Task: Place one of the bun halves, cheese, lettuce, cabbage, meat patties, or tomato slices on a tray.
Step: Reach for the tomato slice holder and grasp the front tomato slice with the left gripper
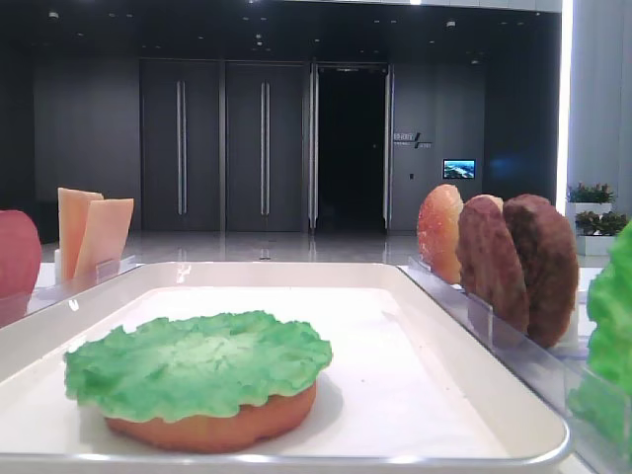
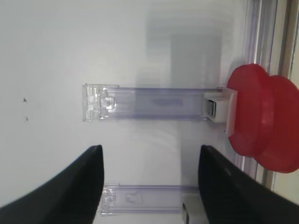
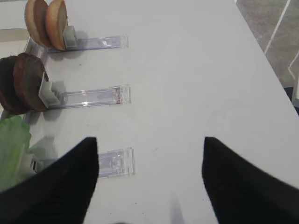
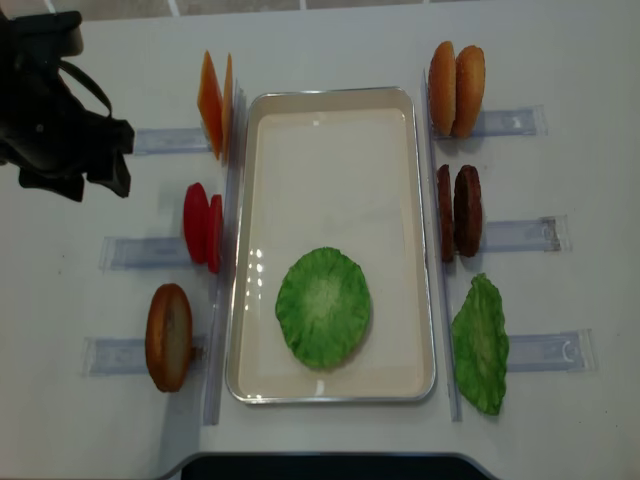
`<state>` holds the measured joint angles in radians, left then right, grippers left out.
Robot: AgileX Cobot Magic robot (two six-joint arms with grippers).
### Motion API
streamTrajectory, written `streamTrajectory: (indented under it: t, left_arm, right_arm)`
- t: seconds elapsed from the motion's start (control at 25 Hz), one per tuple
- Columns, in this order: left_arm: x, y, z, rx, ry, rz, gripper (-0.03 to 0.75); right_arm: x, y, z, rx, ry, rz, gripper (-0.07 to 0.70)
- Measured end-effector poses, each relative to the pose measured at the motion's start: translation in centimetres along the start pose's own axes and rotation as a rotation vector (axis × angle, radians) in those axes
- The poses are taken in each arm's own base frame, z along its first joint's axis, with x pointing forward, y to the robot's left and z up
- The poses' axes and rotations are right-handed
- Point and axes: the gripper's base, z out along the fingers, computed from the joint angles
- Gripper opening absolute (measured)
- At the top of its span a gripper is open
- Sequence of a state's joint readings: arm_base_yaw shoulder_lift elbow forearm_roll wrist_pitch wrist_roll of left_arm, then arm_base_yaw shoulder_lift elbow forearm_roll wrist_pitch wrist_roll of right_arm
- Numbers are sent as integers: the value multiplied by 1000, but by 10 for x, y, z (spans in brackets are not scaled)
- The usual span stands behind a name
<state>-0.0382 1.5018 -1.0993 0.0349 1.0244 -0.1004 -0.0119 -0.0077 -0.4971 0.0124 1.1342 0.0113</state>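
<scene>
The robot's left gripper will next move to the top edge of the tomato slice (image 4: 215,222) (image 2: 281,123) nearest the white tray and close there.
The white tray (image 4: 262,250) lies mid-table with a green lettuce (image 4: 323,307) leaf on a bun half (image 1: 212,427). To its left, racks hold upright cheese (image 4: 215,100), tomato slices (image 4: 203,227) and another bun half (image 4: 170,337). On the tray's right stand two bun halves (image 4: 457,75), meat patties (image 4: 459,212) and a second lettuce (image 4: 481,343) leaf. My left gripper (image 2: 149,149) is open and empty over bare table beside the tomato slices (image 2: 261,116). Above the table, clear of the patties (image 3: 23,81), my right gripper (image 3: 149,140) is open and empty.
Clear plastic racks (image 4: 520,235) stick out from both long sides of the tray. The left arm (image 4: 60,110) is over the table's far left corner. The table edge and floor (image 3: 275,37) show at the right of the right wrist view.
</scene>
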Motion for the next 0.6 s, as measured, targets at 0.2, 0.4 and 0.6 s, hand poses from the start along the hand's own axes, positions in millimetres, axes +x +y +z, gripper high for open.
streamTrajectory:
  t: [0.2,0.4,0.6]
  left_arm:
    - [0,0,3,0,13,-27,483]
    - [0,0,3,0,14,-60,482]
    - [1,-17,2,-2,11,-39,482]
  right_arm:
    - [0,0,0,0,0,0,482]
    - [0,0,0,0,0,0,480]
    - [0,0,0,0,0,0,481]
